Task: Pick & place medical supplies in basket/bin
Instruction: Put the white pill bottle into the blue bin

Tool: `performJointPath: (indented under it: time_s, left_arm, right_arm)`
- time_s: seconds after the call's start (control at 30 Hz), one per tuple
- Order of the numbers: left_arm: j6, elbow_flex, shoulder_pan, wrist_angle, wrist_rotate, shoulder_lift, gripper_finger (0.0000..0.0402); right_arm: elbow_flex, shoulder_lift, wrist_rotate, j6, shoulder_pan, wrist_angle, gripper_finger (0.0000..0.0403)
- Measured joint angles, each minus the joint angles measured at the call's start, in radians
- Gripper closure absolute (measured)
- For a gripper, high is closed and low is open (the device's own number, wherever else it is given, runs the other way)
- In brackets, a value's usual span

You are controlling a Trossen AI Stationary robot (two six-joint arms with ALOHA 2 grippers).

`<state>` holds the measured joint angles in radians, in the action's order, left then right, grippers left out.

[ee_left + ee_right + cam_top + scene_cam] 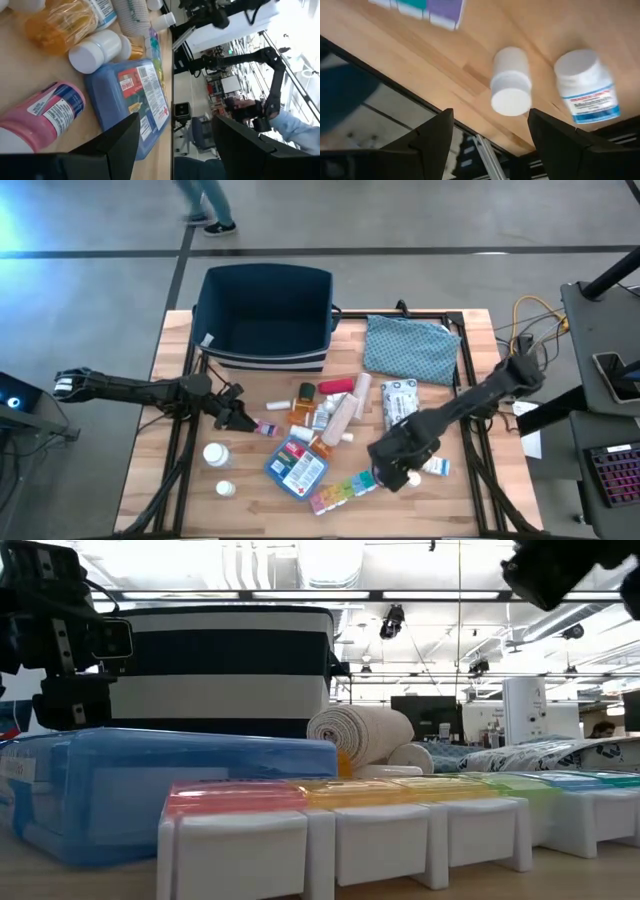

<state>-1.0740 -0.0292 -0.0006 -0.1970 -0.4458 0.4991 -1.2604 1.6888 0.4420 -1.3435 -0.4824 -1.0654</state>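
Note:
The small white bottle should go into the navy bin, so my right gripper should close on the small white bottle's body [413, 478] [512, 71], just beside its cap.
The navy bin [265, 310] stands at the table's far side, with its white stripe showing in the low view [220, 695]. The supplies lie in a heap in the table's middle: blue first-aid pouch [297, 468], rainbow pill organizer [342, 491], bandage roll [345, 415], wipes packet [398, 400], orange bottle [303, 412]. My left gripper [240, 420] [175, 120] is open, low beside a pink bottle [45, 112] that lies on its side. My right gripper [395, 465] [490, 112] is open above a small white bottle [510, 82] and a blue-labelled bottle [587, 85].
A teal patterned cloth pouch [410, 348] lies right of the bin. Two white bottles [213, 454] [225, 489] stand apart near the table's left near corner. Black frame rails [180, 430] run along both table sides. A person walks beyond the far edge [210, 205].

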Motion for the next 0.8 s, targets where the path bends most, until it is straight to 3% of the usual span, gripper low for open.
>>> performJointPath:
  time_s: [0.37, 0.8]
  left_arm:
    - [0.000, 0.000, -0.001, 0.000, -0.001, 0.000, 0.0174]
    - [0.000, 0.000, 0.000, 0.000, 0.000, 0.000, 0.0174]
  right_arm:
    - [0.064, 0.059, 0.024, 0.019, -0.041, 0.020, 0.0158]
    - [0.236, 0.061, 0.055, -0.015, -0.037, 0.244, 0.0158]
